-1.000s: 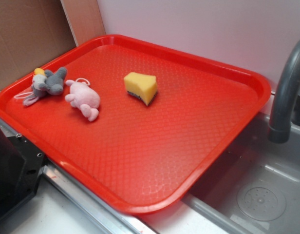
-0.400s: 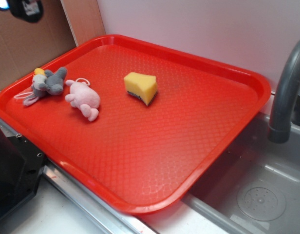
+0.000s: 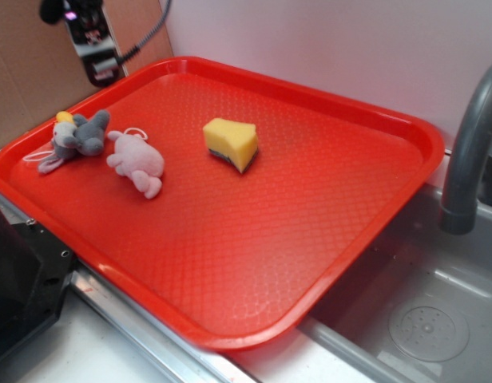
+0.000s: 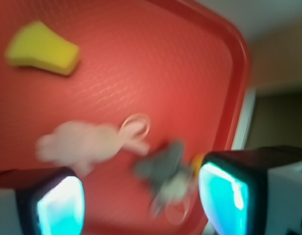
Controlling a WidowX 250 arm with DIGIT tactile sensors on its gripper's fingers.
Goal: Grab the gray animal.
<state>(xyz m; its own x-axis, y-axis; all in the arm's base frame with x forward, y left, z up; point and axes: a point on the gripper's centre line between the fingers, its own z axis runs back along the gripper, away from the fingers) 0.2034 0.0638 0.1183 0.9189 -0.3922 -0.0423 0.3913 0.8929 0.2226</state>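
Note:
Next, I close my gripper on the neck of the gray animal [image 3: 76, 137] [image 4: 167, 178], where its dark body meets its pale head.
The gray animal [image 3: 82, 136] lies near the left corner of the red tray [image 3: 270, 231], with a white string loop trailing toward the rim and a tiny yellow piece [image 3: 64, 116] at its back end. My gripper [image 3: 102, 70] hangs in the air above the tray's far left rim, well above the toy. In the blurred wrist view the gray animal [image 4: 163, 166] shows far below, between the two cyan pads [image 4: 224, 196], nearer the right one. The gripper [image 4: 141, 200] is open and holds nothing.
A pink plush animal [image 3: 136, 159] lies just right of the gray one, close but apart. A yellow sponge [image 3: 230, 142] sits further right. A gray faucet [image 3: 470, 152] and sink [image 3: 422, 319] stand at the right, and a black box [image 3: 22, 279] at the front left.
My gripper has come into the exterior view from the top left and moved right and down toward the tray's far left rim. The toys and sponge have not moved.

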